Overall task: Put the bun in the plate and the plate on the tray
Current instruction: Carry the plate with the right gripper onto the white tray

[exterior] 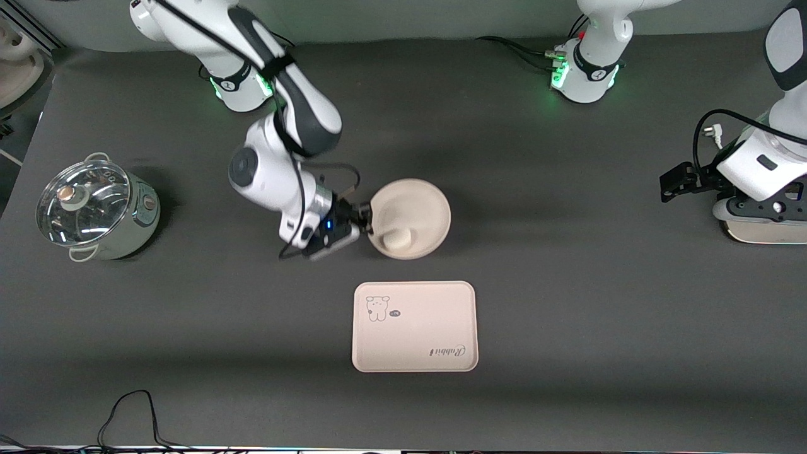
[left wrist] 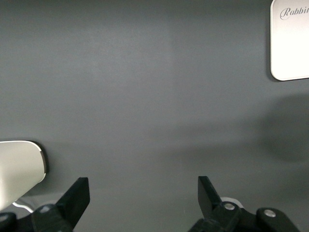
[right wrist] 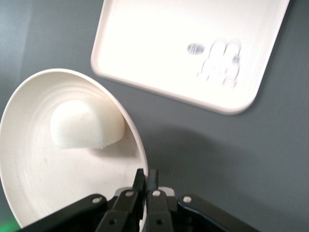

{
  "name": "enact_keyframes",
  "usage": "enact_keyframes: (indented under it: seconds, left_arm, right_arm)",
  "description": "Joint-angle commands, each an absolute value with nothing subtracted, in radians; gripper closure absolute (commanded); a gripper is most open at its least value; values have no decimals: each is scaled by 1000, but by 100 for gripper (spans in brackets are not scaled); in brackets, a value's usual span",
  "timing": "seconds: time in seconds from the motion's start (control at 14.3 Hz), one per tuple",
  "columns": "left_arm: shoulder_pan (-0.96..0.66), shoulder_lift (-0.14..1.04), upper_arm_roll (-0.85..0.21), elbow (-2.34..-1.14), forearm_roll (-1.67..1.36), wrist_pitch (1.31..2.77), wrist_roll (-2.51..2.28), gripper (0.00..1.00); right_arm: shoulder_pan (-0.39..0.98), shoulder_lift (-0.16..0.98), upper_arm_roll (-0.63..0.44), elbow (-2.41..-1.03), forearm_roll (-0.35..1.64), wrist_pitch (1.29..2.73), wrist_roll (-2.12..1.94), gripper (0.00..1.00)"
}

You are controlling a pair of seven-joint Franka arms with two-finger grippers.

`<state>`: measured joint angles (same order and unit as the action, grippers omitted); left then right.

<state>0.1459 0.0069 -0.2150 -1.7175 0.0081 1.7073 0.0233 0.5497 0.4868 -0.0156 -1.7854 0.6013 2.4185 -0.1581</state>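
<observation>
The robot's right gripper will set the round cream plate, now at mid-table, down in the middle of the rabbit tray (exterior: 415, 324) (right wrist: 179, 30).
The round cream plate (exterior: 417, 208) is at mid-table, farther from the front camera than the tray (exterior: 413, 326). The off-white bun (exterior: 398, 239) lies in the plate near its nearer rim. My right gripper (exterior: 364, 219) is shut on the plate's rim at the right arm's end. In the right wrist view the fingers (right wrist: 146, 179) pinch the plate's rim (right wrist: 140, 145), the bun (right wrist: 87, 125) rests inside, and the rabbit tray (right wrist: 159, 43) lies just past it. My left gripper (exterior: 672, 183) is open and empty, waiting at the left arm's end of the table; the left wrist view shows it (left wrist: 142, 186) over bare table.
A cream-white pot with a glass lid (exterior: 94, 208) stands at the right arm's end. A white object (exterior: 766, 232) lies under the left arm; it also shows in the left wrist view (left wrist: 19, 169). A tray corner (left wrist: 289, 43) shows there too. A cable (exterior: 132, 410) lies at the front edge.
</observation>
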Motion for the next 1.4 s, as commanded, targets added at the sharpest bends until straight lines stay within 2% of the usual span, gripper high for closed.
enact_keyframes:
  seconds: [0.0, 0.35, 0.49, 0.63, 0.98, 1.33]
  left_arm:
    - [132, 15, -209, -1697, 15, 1700, 17, 0]
    - [132, 18, -209, -1692, 15, 1703, 17, 0]
    - [132, 21, -209, -1689, 15, 1703, 17, 0]
    - [132, 21, -209, -1686, 15, 1703, 17, 0]
    - [132, 23, -209, -1681, 15, 1703, 17, 0]
    - [130, 25, -209, -1677, 17, 1703, 17, 0]
  right_arm:
    - [538, 725, -46, -1414, 546, 2269, -91, 100]
    - [499, 972, -87, -986, 543, 2143, 18, 100]
    - [480, 1026, -95, -904, 538, 2144, 21, 100]
    - [474, 1070, -97, -865, 538, 2167, 35, 100]
    - [477, 1161, -81, -870, 548, 2269, 86, 100]
    - [479, 1177, -80, -887, 548, 2269, 120, 100]
